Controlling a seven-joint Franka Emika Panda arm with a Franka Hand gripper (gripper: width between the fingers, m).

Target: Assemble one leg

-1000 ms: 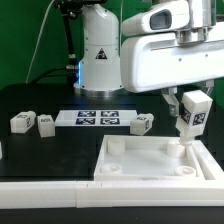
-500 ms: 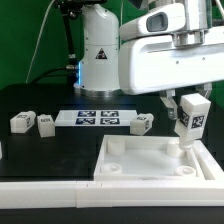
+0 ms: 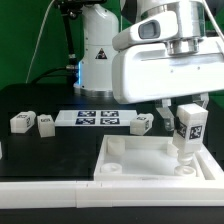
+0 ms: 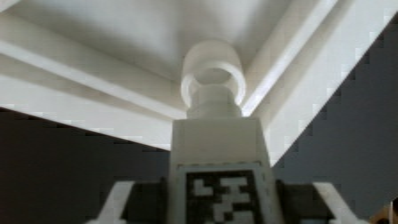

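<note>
The robot's gripper should release the leg, now held over that piece's far corner, standing upright in the tray-like piece's round corner hole [image 3: 185, 169] [image 4: 214, 72], just below its tip.
My gripper [image 3: 188, 118] is shut on a leg [image 3: 187, 132], a white block-shaped post with a black-and-white tag, held upright over the near right corner of the large white tray-like piece [image 3: 140, 165]. In the wrist view the leg [image 4: 221, 165] points at a round corner hole [image 4: 212, 75] of that piece, its tip close to the hole. Three more legs lie on the black table: two at the exterior view's left [image 3: 21, 122] [image 3: 45, 123] and one near the middle [image 3: 143, 123].
The marker board [image 3: 95, 118] lies on the table behind the tray-like piece. A white robot base [image 3: 97, 50] stands at the back. A white ledge [image 3: 40, 190] runs along the front edge.
My gripper has moved down and toward the exterior view's left with the leg, bringing it lower over the tray-like piece's corner. The arm's body now fills more of the view.
</note>
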